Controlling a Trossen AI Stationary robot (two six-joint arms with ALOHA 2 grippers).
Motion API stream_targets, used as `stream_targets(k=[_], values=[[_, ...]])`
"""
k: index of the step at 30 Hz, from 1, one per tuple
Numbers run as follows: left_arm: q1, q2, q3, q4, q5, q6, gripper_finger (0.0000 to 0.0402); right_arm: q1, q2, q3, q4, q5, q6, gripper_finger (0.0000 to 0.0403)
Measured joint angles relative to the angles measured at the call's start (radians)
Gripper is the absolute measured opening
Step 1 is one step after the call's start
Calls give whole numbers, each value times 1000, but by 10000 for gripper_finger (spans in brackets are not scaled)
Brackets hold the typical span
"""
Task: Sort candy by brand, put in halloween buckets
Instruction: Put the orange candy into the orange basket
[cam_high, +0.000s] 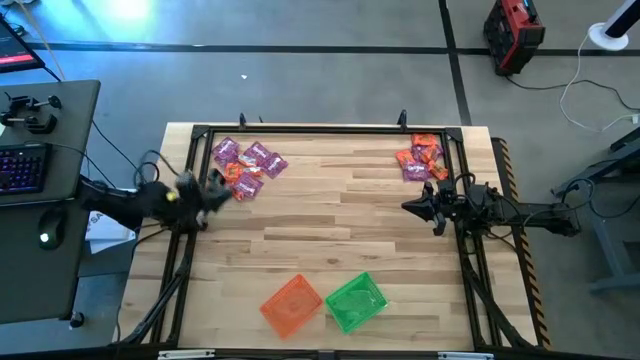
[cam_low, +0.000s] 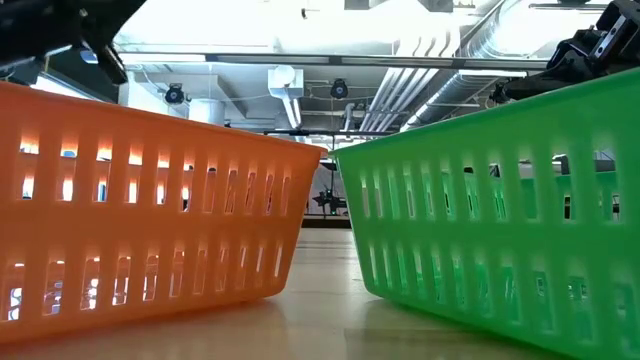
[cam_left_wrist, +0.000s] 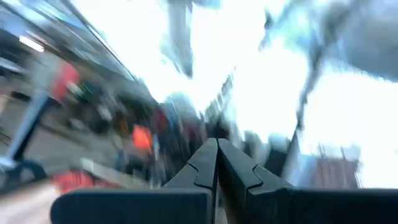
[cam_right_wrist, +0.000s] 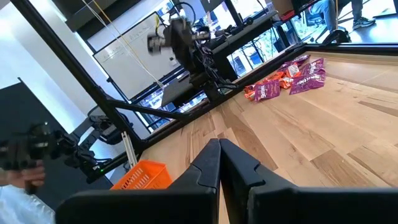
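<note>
The orange candy sticks out from under the purple candy at the near edge of its heap. Next, my left gripper closes on the loose end (cam_high: 239, 196) of the orange candy.
A heap of purple and orange-red candy (cam_high: 245, 165) lies at the table's far left, also seen as candy (cam_right_wrist: 286, 78) in the right wrist view. A second heap of orange-red and purple candy (cam_high: 422, 158) lies at the far right. The orange bucket (cam_high: 291, 305) and the green bucket (cam_high: 356, 301) stand side by side near the front edge; the low view shows orange bucket (cam_low: 150, 215) and green bucket (cam_low: 500, 240) up close. My left gripper (cam_high: 217, 190) is shut, empty, at the left side near the purple heap. My right gripper (cam_high: 412, 207) is shut, empty, at the right side.
A black frame (cam_high: 320, 128) runs along the table's far edge and down both sides. A desk with a keyboard (cam_high: 22, 165) stands left of the table. Bare wood (cam_high: 330, 215) lies between the heaps and the buckets.
</note>
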Motion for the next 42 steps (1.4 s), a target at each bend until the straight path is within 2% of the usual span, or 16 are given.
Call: stream_targets(k=[2, 5, 10, 12, 16, 18, 20, 22, 25, 28, 30, 33, 37, 42], values=[[1, 55, 9, 103, -60, -15, 1, 0, 0, 0, 0, 0, 0, 0], [0, 185, 72, 53, -45, -81, 1, 0, 0, 0, 0, 0, 0, 0], [6, 531, 250, 2, -70, -204, 1, 0, 0, 0, 0, 0, 0, 0], [24, 640, 336, 2, -93, -165, 1, 0, 0, 0, 0, 0, 0, 0], [85, 758, 479, -44, -70, 88, 1, 0, 0, 0, 0, 0, 0, 0], [133, 770, 545, -181, -62, 90, 1, 0, 0, 0, 0, 0, 0, 0], [219, 764, 627, -447, -44, -5, 1, 0, 0, 0, 0, 0, 0, 0], [341, 771, 716, -747, 46, -91, 1, 0, 0, 0, 0, 0, 0, 0], [532, 816, 803, -1044, 245, -44, 14, 0, 0, 0, 0, 0, 0, 0], [653, 851, 817, -1189, 390, -26, 47, 0, 0, 0, 0, 0, 0, 0], [675, 872, 816, -1313, 428, -25, 75, 0, 0, 0, 0, 0, 0, 0], [668, 894, 795, -1440, 384, -81, 120, 0, 0, 0, 0, 0, 0, 0], [644, 911, 734, -1516, 366, -255, 169, 0, 0, 0, 0, 0, 0, 0], [632, 967, 665, -1546, 363, -384, 190, 0, 0, 0, 0, 0, 0, 0]])
